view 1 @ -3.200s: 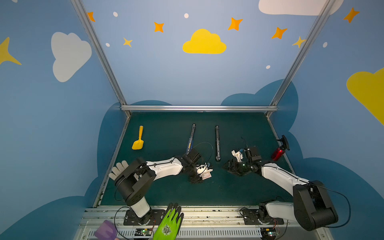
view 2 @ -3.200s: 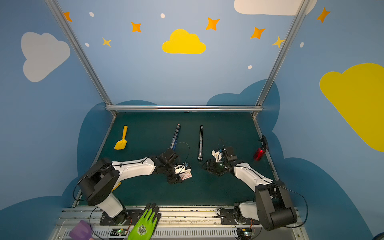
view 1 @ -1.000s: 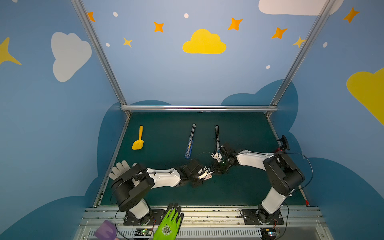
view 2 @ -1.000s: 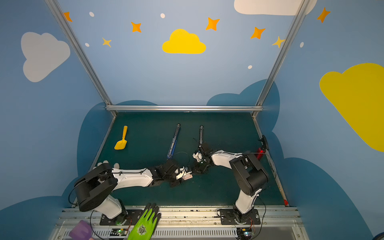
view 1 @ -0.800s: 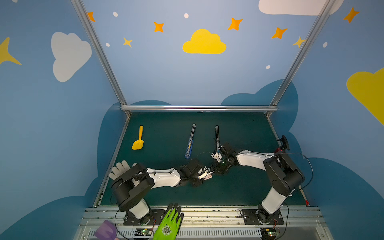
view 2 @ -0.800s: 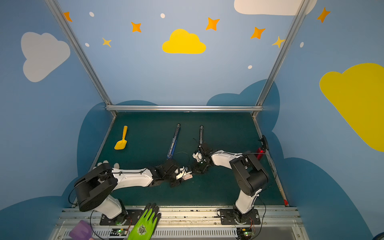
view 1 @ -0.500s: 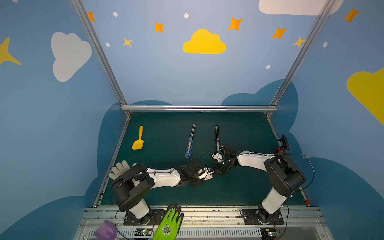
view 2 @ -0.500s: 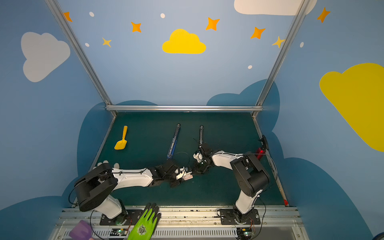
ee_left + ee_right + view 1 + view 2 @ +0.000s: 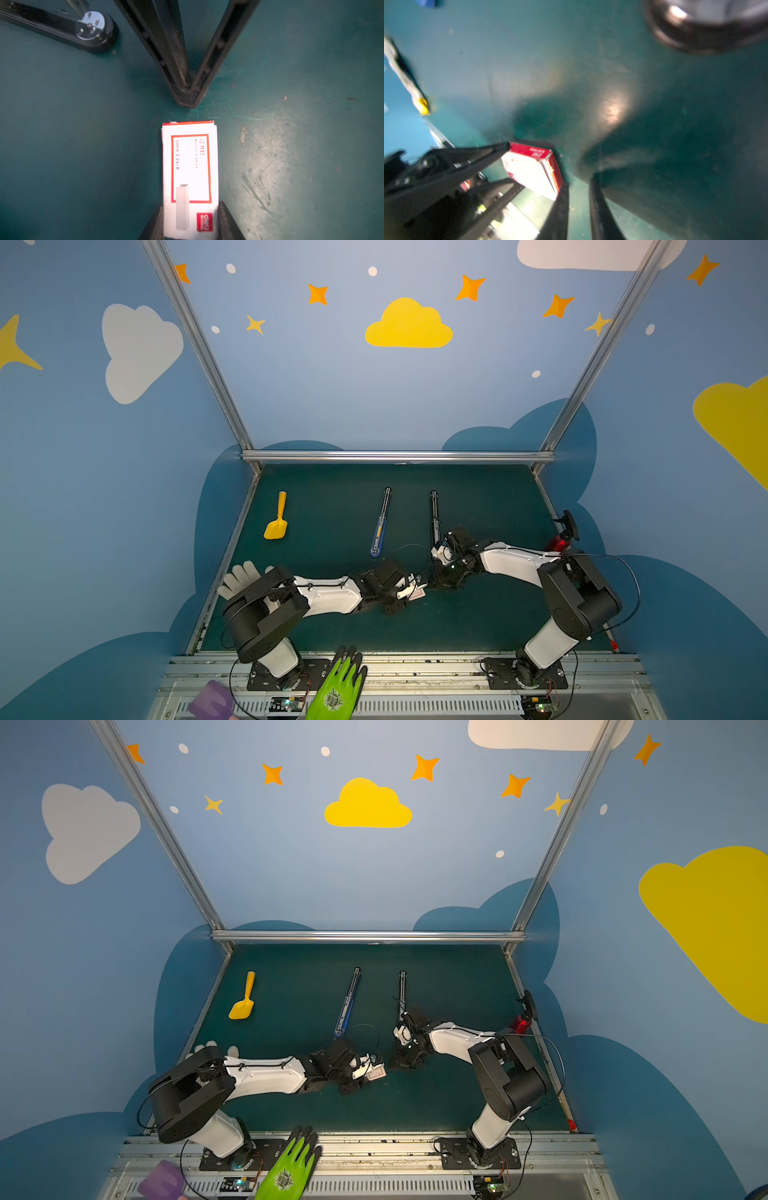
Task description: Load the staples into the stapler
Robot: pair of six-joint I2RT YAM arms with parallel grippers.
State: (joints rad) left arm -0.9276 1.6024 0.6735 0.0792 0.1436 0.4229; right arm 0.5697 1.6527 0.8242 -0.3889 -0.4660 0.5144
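Note:
Fingers of my right gripper are short of the staples box's red end; I should open them, move in, grip the box's end flap (image 9: 555, 174) and pull out the tray.
The white staples box (image 9: 190, 166) with its red-framed label lies low over the green mat, and my left gripper (image 9: 190, 205) is shut on its near end. In both top views the box (image 9: 417, 593) (image 9: 377, 1073) sits mid-table. My right gripper (image 9: 579, 182) points at the box's free red end (image 9: 533, 164); its jaws stand a narrow gap apart with only mat between them. The left wrist view shows its tips (image 9: 189, 97) just short of the box. A black stapler (image 9: 434, 512) (image 9: 89, 27), opened out flat, lies behind the right gripper (image 9: 440, 583). No loose staples show.
A blue stapler (image 9: 380, 526) lies opened out left of the black one. A yellow scoop (image 9: 276, 522) is at the back left. A red-and-black tool (image 9: 561, 537) sits at the right edge. A white glove (image 9: 241, 576) and a green glove (image 9: 336, 689) lie near the front.
About three seconds ago my right gripper was farther right; it has swung left to the box's free end. Over the last second only my right arm has visibly shifted, slightly back to the right.

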